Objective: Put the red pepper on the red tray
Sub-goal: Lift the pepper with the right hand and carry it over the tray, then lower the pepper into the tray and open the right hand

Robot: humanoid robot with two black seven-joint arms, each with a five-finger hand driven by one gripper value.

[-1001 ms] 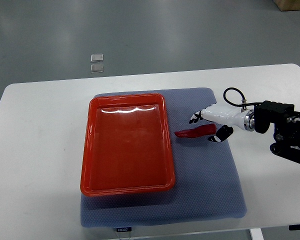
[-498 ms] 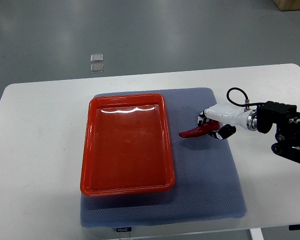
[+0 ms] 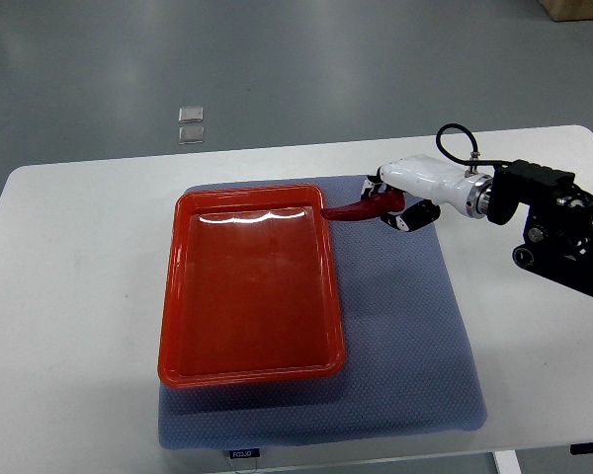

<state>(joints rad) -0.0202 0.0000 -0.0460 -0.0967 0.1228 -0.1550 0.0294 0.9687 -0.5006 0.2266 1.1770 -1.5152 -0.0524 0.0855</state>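
Next, I set the red pepper down with my right gripper close to the middle of the empty red tray (image 3: pixel 235 284).
A long red pepper (image 3: pixel 356 209) is held in the air by my right hand (image 3: pixel 393 200), whose white and black fingers are shut on its thick end. Its thin tip points left and reaches the far right corner of the red tray (image 3: pixel 178 296). The tray lies empty on a blue-grey mat (image 3: pixel 405 326) in the middle of the white table. My right arm (image 3: pixel 544 212) comes in from the right edge. No left arm shows.
The white table (image 3: pixel 69 296) extends left and right of the mat. Two small clear squares (image 3: pixel 191 124) lie on the grey floor beyond the table's far edge.
My right hand closed on the pepper, lifted it off the mat, and carried it up and to the left, so its tip now reaches the tray's far right corner.
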